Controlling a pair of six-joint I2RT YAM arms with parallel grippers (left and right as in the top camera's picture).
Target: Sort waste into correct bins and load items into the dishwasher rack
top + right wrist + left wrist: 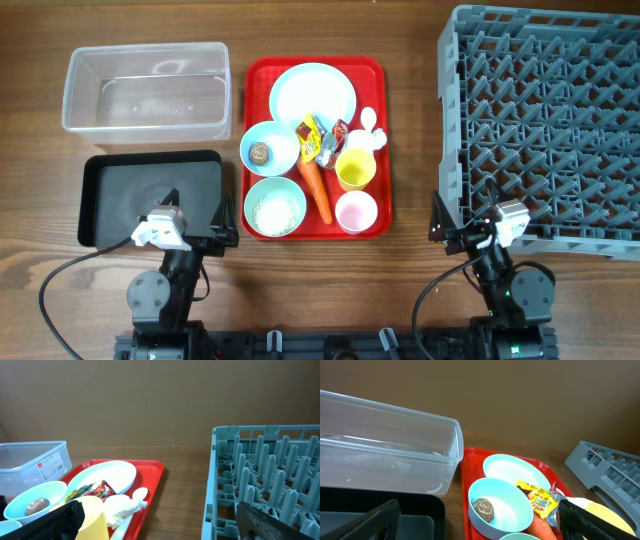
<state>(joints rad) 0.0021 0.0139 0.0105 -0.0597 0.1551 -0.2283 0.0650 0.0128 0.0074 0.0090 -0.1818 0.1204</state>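
Observation:
The robot's left gripper should next go to the bowl of rice and close on the bowl's rim [300,223] facing the pink cup, near the carrot's thin end.
On the red tray [381,150] lie a light blue plate [313,95], a bowl [280,150] with a brown lump [260,152], a bowl of rice [275,208], a carrot [318,188], yellow [308,131] and red-silver [334,140] wrappers, crumpled paper [364,141], a white spoon [368,119], a yellow cup [354,170] and a pink cup [356,211]. The clear tub [145,88] and black tray [150,190] stand left, the grey rack [545,125] right. My left gripper [197,213] hangs open over the black tray's near right corner. My right gripper [465,215] is open beside the rack's near left corner.
The left wrist view has the lump bowl [510,510] between the wide fingers [377,522]. In the right wrist view, bare wood lies between the red tray's edge [155,485] and the rack wall [212,490].

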